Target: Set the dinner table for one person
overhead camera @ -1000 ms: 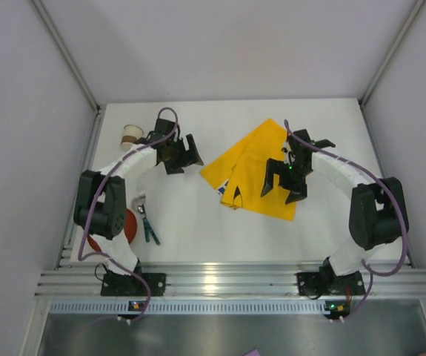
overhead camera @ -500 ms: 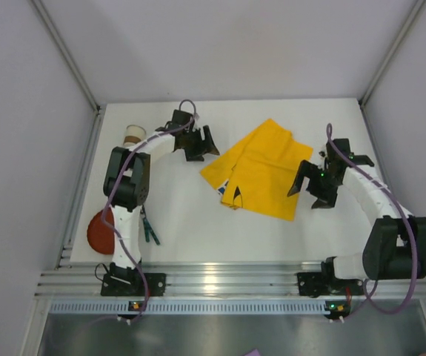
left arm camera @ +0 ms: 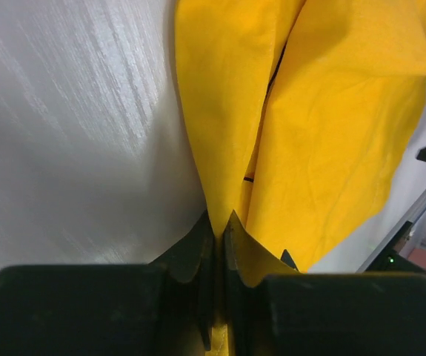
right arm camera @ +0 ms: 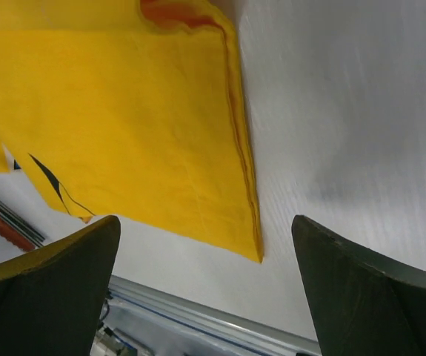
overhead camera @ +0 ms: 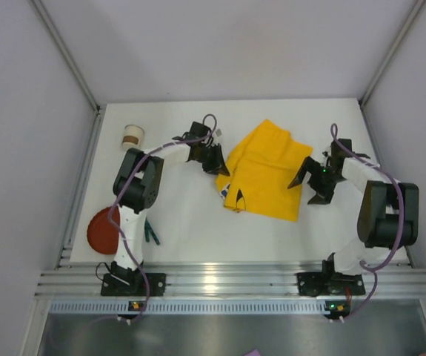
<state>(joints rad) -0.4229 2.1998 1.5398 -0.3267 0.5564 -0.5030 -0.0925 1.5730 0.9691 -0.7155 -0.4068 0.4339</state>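
The robot's left gripper should release the yellow cloth's corner on the bare white table top beside the teal-handled cutlery (overhead camera: pixel 169 222).
The dinner table (overhead camera: pixel 190 215) is a white top with a yellow cloth (overhead camera: pixel 261 174) lying rumpled at its middle. My left gripper (overhead camera: pixel 218 165) is at the cloth's left edge. In the left wrist view the left gripper (left arm camera: pixel 220 222) is shut on a pinched fold of the cloth (left arm camera: pixel 324 133). My right gripper (overhead camera: pixel 307 190) hangs open just off the cloth's right side. In the right wrist view the right gripper (right arm camera: pixel 205 222) has its fingers wide apart above the cloth's (right arm camera: pixel 124 111) near corner, holding nothing.
A paper cup (overhead camera: pixel 132 136) stands at the back left. A red plate (overhead camera: pixel 101 230) lies at the front left, partly under the left arm, with teal-handled cutlery (overhead camera: pixel 151 234) beside it. A ribbed aluminium rail (overhead camera: pixel 220 282) runs along the near edge. Grey walls enclose the table.
My left gripper moved right from near the cup to the cloth's left edge and shut on it, bunching that corner. My right gripper slid right, off the cloth, and stayed open.
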